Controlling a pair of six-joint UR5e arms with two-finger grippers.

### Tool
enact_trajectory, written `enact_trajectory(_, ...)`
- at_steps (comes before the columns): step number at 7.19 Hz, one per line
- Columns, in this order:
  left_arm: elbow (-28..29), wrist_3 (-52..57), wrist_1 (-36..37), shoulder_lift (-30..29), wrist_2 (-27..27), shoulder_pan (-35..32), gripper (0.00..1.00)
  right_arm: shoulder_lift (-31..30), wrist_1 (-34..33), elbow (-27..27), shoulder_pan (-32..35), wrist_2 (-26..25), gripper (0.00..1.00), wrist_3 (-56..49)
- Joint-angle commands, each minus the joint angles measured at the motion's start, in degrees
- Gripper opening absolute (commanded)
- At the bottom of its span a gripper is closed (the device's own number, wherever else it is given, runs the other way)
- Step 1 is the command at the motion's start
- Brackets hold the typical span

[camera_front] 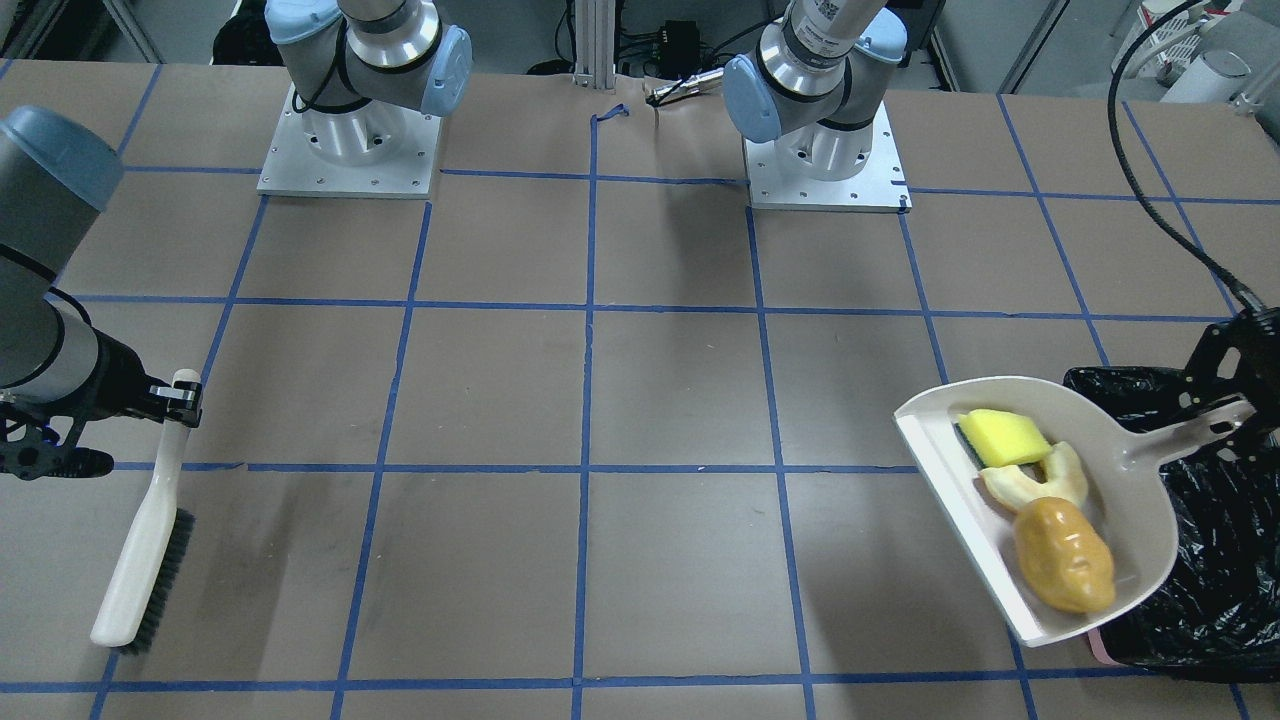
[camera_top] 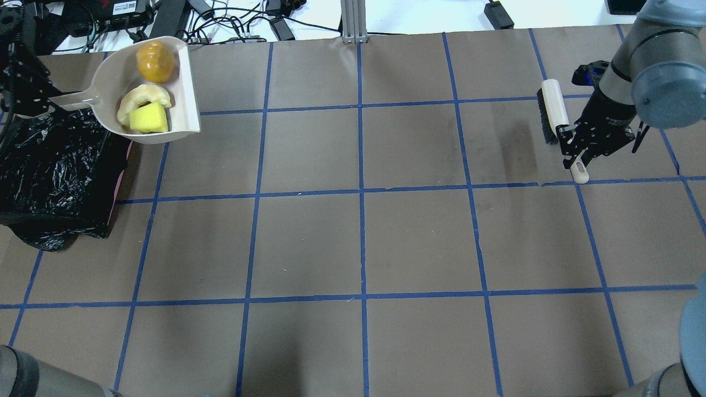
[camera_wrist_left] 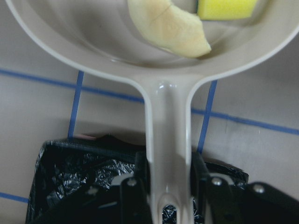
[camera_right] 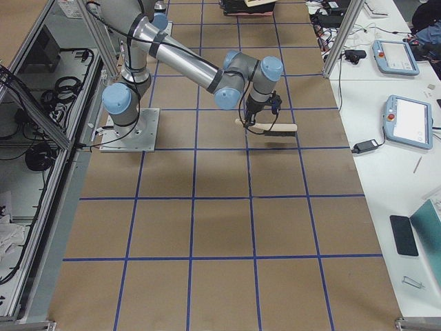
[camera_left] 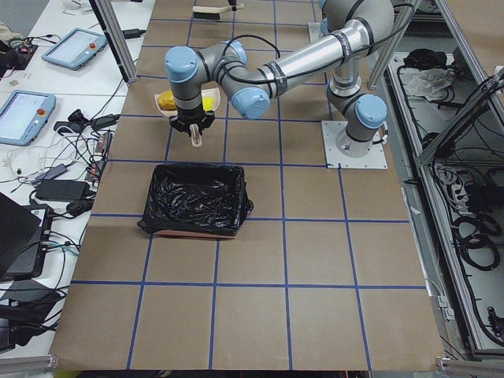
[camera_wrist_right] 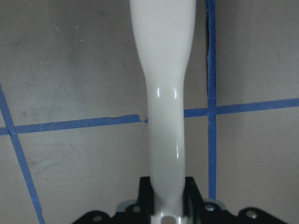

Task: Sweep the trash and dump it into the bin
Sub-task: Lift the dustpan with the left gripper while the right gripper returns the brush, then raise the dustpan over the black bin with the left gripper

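My right gripper should put the white brush down on the brown table [camera_front: 145,514] [camera_wrist_right: 191,51] beside the blue tape crossing.
My left gripper [camera_top: 33,102] is shut on the handle of the beige dustpan [camera_top: 107,77]. It holds the pan at the inner side edge of the bin [camera_top: 55,165], a box lined with black plastic, with the handle over the rim. The pan carries the yellow sponge [camera_front: 1005,437], the pale fruit slice [camera_front: 1040,482] and the golden-brown potato [camera_front: 1062,555]. The left wrist view shows the handle between the fingers [camera_wrist_left: 140,184], the slice [camera_wrist_left: 168,28] and the sponge [camera_wrist_left: 226,8]. My right gripper [camera_top: 573,149] is shut on the handle of a white brush [camera_top: 553,107], far from the pan.
The brown table [camera_top: 358,242] is marked with a blue tape grid. The two arm bases [camera_front: 350,150] stand at the robot's side. Cables and power bricks [camera_top: 231,22] lie beyond the far table edge. The bin's pink edge [camera_front: 1100,645] shows below the pan.
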Motion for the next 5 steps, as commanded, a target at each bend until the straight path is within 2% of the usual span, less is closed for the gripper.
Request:
enact_trajectory(1,0.24,0.47,-0.09,-0.02,0.16,7.07,0.00,0.93,-1.32,0.14,-1.41,-0.75,0.00,-2.98)
enact_trajectory(3,0.41,0.38,-0.01,0.07,0.16,13.04,0.00,1.90,-1.24,0.14,-4.14,-0.49,0.00,-3.07)
enact_trajectory(5,0.41,0.47,-0.09,-0.54,0.51,17.29,0.00,1.99,-1.06,0.14,-4.15,-0.49,0.00,-3.07)
